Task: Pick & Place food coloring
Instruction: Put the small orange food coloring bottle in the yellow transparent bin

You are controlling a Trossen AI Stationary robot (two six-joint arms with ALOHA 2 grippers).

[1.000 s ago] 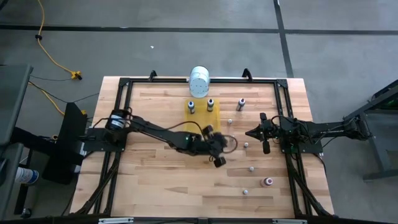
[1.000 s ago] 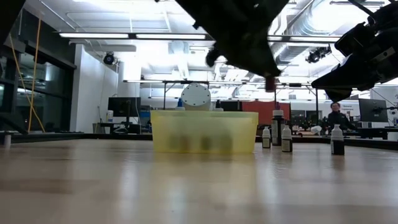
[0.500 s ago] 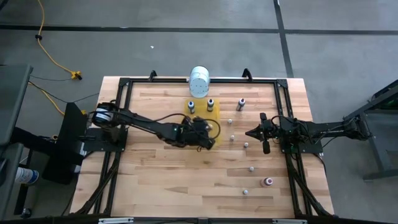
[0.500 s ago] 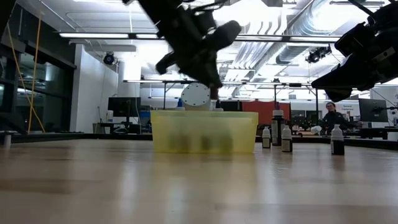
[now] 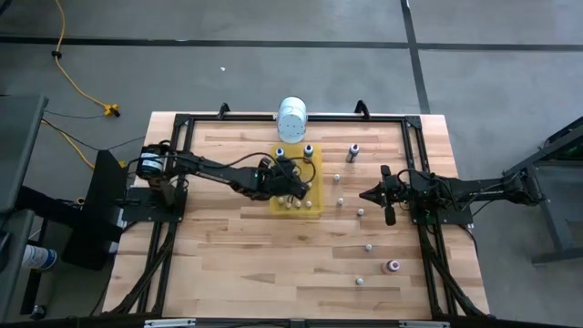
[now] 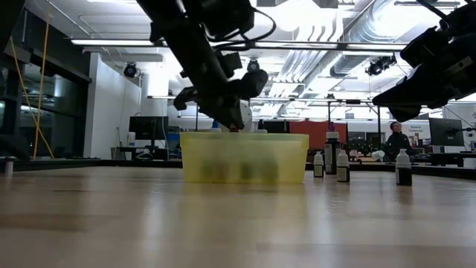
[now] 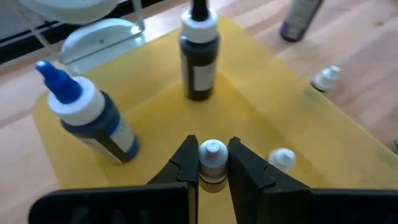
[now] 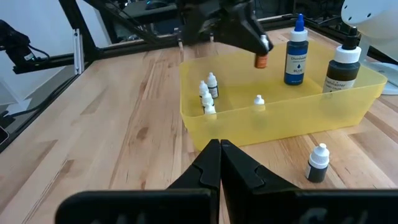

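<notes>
The tiny orange bottle, now held over the yellow tray, will go from my left gripper down onto the yellow tray (image 5: 294, 189) (image 7: 237, 210), beside the tiny bottle nearest the dark bottle.
My left gripper (image 5: 296, 180) hangs over the yellow tray (image 5: 314, 211), shut on a tiny food coloring bottle (image 7: 212, 155) with a whitish cap and an orange body (image 8: 260, 61). At the tray's far end stand a blue bottle (image 7: 93, 118) and a dark bottle (image 7: 200, 59). Several tiny bottles (image 8: 208, 93) stand on its floor. More bottles stand on the table to the tray's right, among them a purple one (image 5: 353, 152) and a reddish one (image 5: 393, 266). My right gripper (image 8: 218, 149) waits shut above the table's right side. My left gripper pinches the tiny bottle between its two fingers (image 7: 186, 163), just below the whitish cap (image 7: 212, 148). The fingers come from above, slanting down. The bottle is lifted clear above the tray's floor, its orange body showing below the fingers in the right wrist view.
A large white cylindrical container (image 5: 292, 118) stands at the far edge behind the tray. Small bottles (image 5: 368, 246) dot the table between the tray and the right arm. A black frame (image 5: 182, 123) runs along the table's sides. The near left wood (image 5: 228, 264) is bare.
My left gripper has carried the tiny bottle from the table's middle toward the far edge and the left, over the yellow tray, and has come down closer to the tray. It has stayed shut on the bottle.
</notes>
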